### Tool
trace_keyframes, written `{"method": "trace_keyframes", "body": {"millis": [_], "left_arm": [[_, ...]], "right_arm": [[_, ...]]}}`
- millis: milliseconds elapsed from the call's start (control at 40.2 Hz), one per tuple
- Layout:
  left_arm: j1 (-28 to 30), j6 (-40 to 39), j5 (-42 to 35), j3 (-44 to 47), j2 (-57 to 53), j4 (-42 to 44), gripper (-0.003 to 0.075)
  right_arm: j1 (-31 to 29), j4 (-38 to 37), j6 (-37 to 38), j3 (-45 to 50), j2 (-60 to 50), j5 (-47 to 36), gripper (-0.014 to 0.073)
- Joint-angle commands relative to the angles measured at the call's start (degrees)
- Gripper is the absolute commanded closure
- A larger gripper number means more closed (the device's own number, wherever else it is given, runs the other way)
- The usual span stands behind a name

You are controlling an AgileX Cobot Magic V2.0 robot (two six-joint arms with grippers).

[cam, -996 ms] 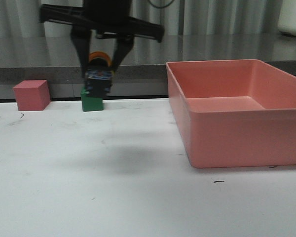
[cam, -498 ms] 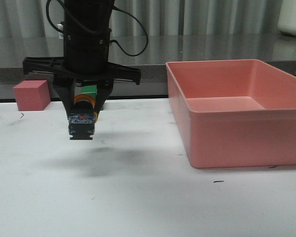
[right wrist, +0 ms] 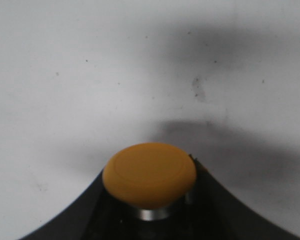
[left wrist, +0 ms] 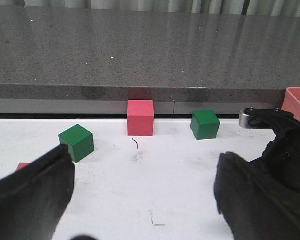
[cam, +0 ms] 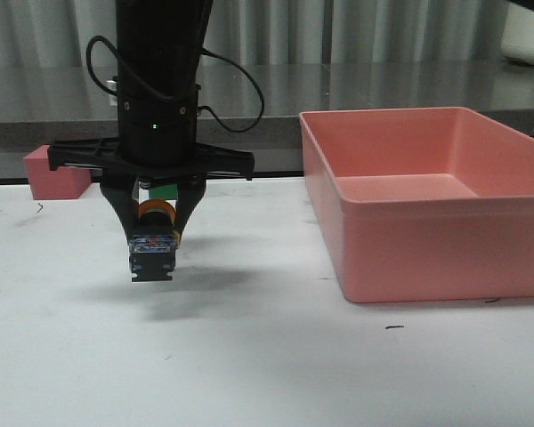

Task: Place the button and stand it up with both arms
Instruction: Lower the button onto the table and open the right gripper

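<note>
Next, my right gripper lets go of the button on the bare white table [cam: 155, 279] [right wrist: 162, 175] in front of the green cube. The button now hangs just above the table.
My right gripper [cam: 153, 233] points straight down and is shut on the button [cam: 153, 249]. It holds the button level with the yellow cap toward the back, and the blocky base hangs just above the white table. In the right wrist view the yellow cap [right wrist: 150, 174] sits between the black fingers [right wrist: 80, 220] over bare table. My left gripper [left wrist: 145, 200] is open and empty, its fingers [left wrist: 35, 195] wide apart above the table. It is out of the front view. The right arm's gripper [left wrist: 285, 150] shows at the edge of the left wrist view.
A large pink bin [cam: 427, 258] stands on the right of the table. A pink cube [cam: 44, 173] and a green cube [cam: 165, 190] sit by the back edge, partly behind the right gripper. The left wrist view shows the pink cube [left wrist: 140, 117] and two green cubes [left wrist: 77, 143] [left wrist: 205, 124].
My right gripper has come down and forward with the button, from in front of the green cube to just above the table. The cubes and bin have not moved.
</note>
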Motion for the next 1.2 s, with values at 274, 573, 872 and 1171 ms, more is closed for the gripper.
{"method": "trace_keyframes", "body": {"millis": [274, 573, 872, 1171], "left_arm": [[-0.4, 0.0, -4.2, -1.6, 0.7, -0.5, 0.0158], [-0.4, 0.0, -4.2, -1.6, 0.7, -0.5, 0.0158], [-0.4, 0.0, -4.2, -1.6, 0.7, -0.5, 0.0158], [-0.4, 0.0, -4.2, -1.6, 0.7, -0.5, 0.0158]], "right_arm": [[-0.3, 1.3, -0.1, -1.8, -3.7, -0.7, 0.0410], [-0.7, 1.7, 1.0, -1.8, -2.7, -2.6, 0.0410], [-0.9, 1.8, 3.1, -1.8, -1.4, -3.1, 0.0242], [-0.9, 2.6, 3.1, -2.0, -2.5, -2.1, 0.0138]]}}
